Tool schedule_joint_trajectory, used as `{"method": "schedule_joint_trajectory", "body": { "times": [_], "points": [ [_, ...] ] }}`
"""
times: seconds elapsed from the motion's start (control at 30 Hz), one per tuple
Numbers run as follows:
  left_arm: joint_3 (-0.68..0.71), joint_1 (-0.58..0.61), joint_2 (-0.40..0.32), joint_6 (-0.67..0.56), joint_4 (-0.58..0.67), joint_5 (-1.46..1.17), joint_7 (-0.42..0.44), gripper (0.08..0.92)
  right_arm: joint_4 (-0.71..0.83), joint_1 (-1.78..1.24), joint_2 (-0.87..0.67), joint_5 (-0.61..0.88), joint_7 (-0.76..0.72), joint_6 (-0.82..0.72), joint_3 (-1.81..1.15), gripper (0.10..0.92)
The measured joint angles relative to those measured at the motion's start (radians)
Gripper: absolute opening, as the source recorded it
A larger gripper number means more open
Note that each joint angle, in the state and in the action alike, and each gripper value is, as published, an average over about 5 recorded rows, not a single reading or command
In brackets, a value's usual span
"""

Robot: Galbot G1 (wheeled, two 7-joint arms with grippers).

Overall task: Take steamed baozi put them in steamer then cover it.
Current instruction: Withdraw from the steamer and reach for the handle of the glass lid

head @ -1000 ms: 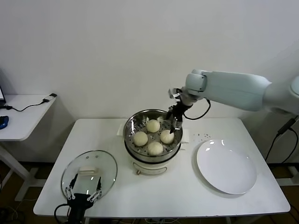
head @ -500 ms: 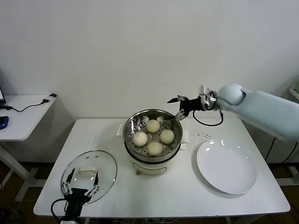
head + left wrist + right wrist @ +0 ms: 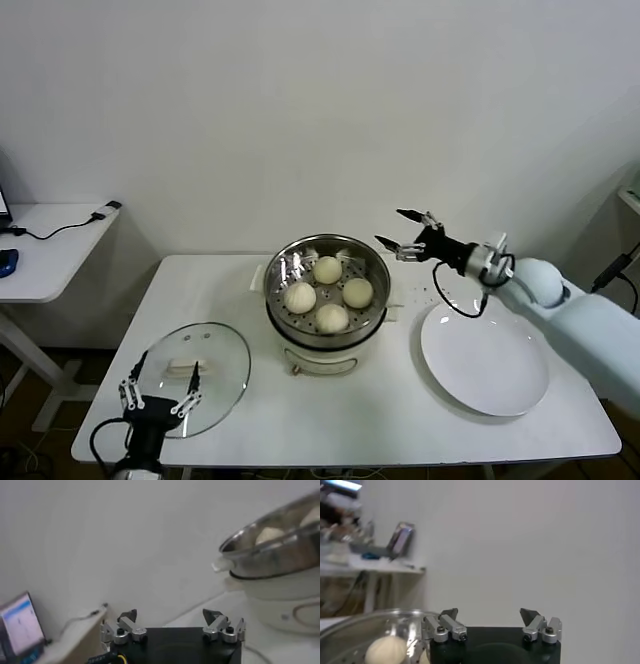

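The baozi need covering, so next my left gripper closes on the middle of the white handle point(image 3: 187, 368) on the glass cover.
Several cream-white baozi point(image 3: 327, 269) lie in the shiny steel steamer point(image 3: 283, 322) on its white pot base at the table's middle. The glass cover point(image 3: 218, 352) lies flat on the table at the front left, white handle up. My left gripper point(image 3: 160, 390) hovers open over the cover's near edge, holding nothing. To the right of the steamer, above the table, my right gripper point(image 3: 390, 226) is open and empty. In the left wrist view the left gripper point(image 3: 170, 614) faces the wall, with the steamer point(image 3: 280, 555) off to the right. The right wrist view shows the right gripper point(image 3: 490, 612), with a baozi point(image 3: 385, 650) beyond it.
A flat white plate point(image 3: 485, 358) lies on the table to the right of the steamer, under my right forearm. A small side table point(image 3: 45, 250) with cables stands beyond the table's left edge. A white wall backs the scene.
My right gripper has pulled away from over the steamer to its right, open and empty. My left gripper has risen a little by the cover.
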State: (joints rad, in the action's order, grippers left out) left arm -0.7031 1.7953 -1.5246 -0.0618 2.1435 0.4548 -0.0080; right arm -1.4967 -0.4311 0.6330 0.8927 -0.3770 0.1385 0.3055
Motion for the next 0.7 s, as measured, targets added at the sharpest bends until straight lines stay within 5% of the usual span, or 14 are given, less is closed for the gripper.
{"method": "schedule_joint_trajectory", "body": {
  "times": [0.7],
  "points": [
    [-0.046,-0.050,0.028,-0.059,-0.152,0.969,-0.072,0.823,-0.065,-0.640,0.221,-0.192,0.081,-0.034,-0.644,0.823]
  ]
}}
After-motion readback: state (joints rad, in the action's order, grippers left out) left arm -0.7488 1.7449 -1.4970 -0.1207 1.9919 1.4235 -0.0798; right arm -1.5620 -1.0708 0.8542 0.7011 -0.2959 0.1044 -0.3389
